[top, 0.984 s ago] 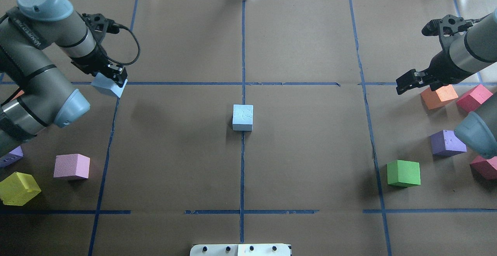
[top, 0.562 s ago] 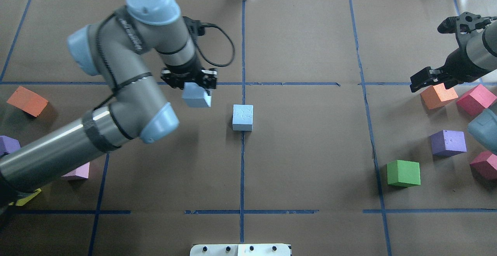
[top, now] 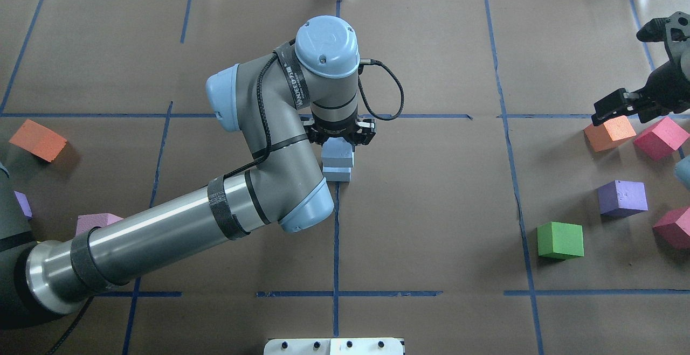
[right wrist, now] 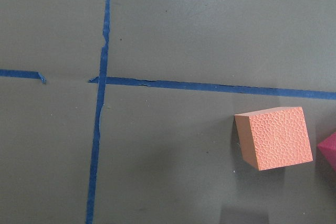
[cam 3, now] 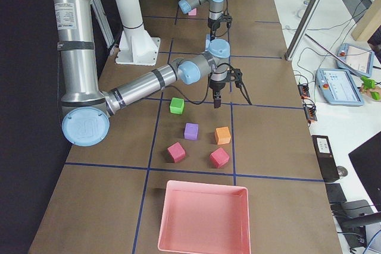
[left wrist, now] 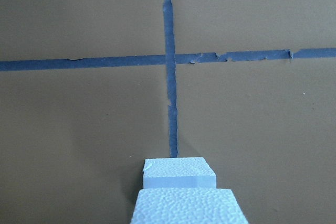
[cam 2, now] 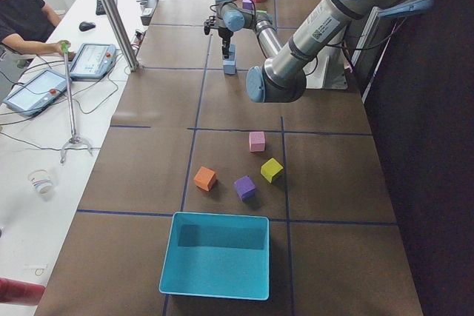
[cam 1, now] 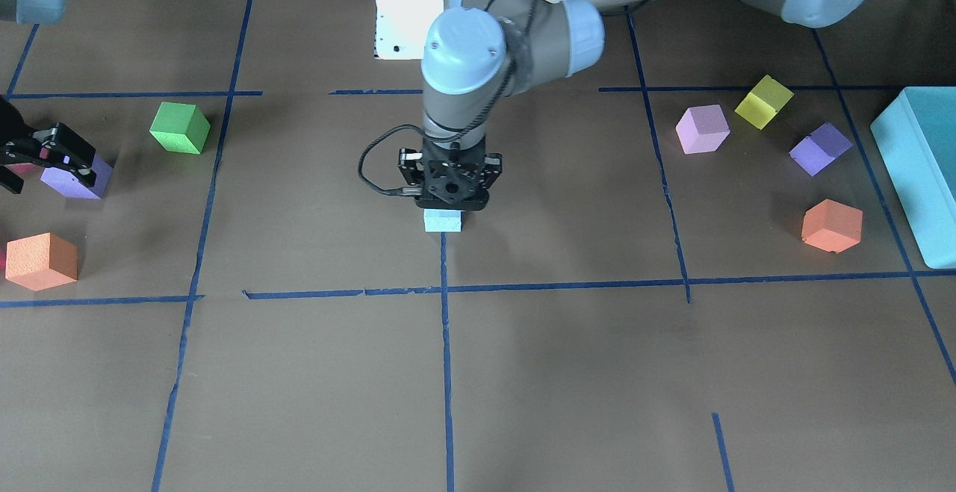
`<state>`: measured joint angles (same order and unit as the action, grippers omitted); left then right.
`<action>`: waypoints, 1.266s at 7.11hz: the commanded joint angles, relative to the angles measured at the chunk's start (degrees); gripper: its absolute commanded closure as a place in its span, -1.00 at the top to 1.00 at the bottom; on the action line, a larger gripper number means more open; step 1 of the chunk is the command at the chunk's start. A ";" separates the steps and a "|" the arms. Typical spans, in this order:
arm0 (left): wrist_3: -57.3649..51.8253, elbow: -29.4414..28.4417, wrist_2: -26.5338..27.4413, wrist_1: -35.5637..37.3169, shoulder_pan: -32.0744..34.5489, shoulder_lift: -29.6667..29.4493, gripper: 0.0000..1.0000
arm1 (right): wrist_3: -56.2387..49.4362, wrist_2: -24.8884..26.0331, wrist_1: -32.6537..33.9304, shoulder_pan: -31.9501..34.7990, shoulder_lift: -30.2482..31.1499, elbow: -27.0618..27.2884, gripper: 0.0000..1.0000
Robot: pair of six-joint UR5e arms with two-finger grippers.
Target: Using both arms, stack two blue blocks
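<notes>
The sky-blue block, now held straight over the paler one, will be released by my left gripper squarely on top of the paler blue block [cam 1: 441, 200] [left wrist: 179, 181].
My left gripper [top: 338, 138] is shut on the sky-blue block [top: 338, 153] and holds it straight over the paler blue block [top: 336, 174], which sits on the table's centre tape line. In the left wrist view the held block [left wrist: 186, 206] fills the bottom edge, with the paler block [left wrist: 179, 173] right below it; I cannot tell whether they touch. In the front view the left gripper [cam 1: 448, 192] hides the held block above the paler one [cam 1: 443, 221]. My right gripper [top: 610, 110] is open and empty at the far right, beside an orange cube [top: 609, 133].
Green [top: 560, 240], purple [top: 622, 197] and two magenta cubes [top: 661, 138] lie on the right. An orange cube [top: 38, 139], a pink one [top: 96, 220], a yellow one [cam 1: 763, 101] and a large teal box [cam 1: 917, 171] lie on the left. A pink tray [cam 3: 202, 218] stands at the right end.
My left arm has swung from the far left to the centre with the sky-blue block and now holds it over the paler block. My right gripper has drawn back to the right.
</notes>
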<state>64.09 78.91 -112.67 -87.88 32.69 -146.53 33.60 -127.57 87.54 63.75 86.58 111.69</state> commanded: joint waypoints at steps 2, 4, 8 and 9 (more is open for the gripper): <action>2.42 -1.73 2.10 0.17 -0.17 -0.07 -0.88 | 0.06 -0.14 0.00 0.06 0.17 -0.25 0.99; 2.62 -3.05 2.10 -0.35 -0.26 -0.34 -0.86 | -0.03 -0.14 0.00 0.06 0.17 -0.42 0.99; 2.70 -3.32 2.10 -0.18 -0.96 -0.87 -0.84 | 0.15 -0.23 0.09 -0.03 0.08 -0.42 0.99; 2.62 -3.32 2.10 -0.18 -1.22 -0.69 -0.84 | 0.15 -0.23 0.00 -0.11 0.08 -0.51 0.99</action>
<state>66.75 75.64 -110.57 -88.12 31.87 -147.40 33.74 -127.79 87.58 63.69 86.67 111.24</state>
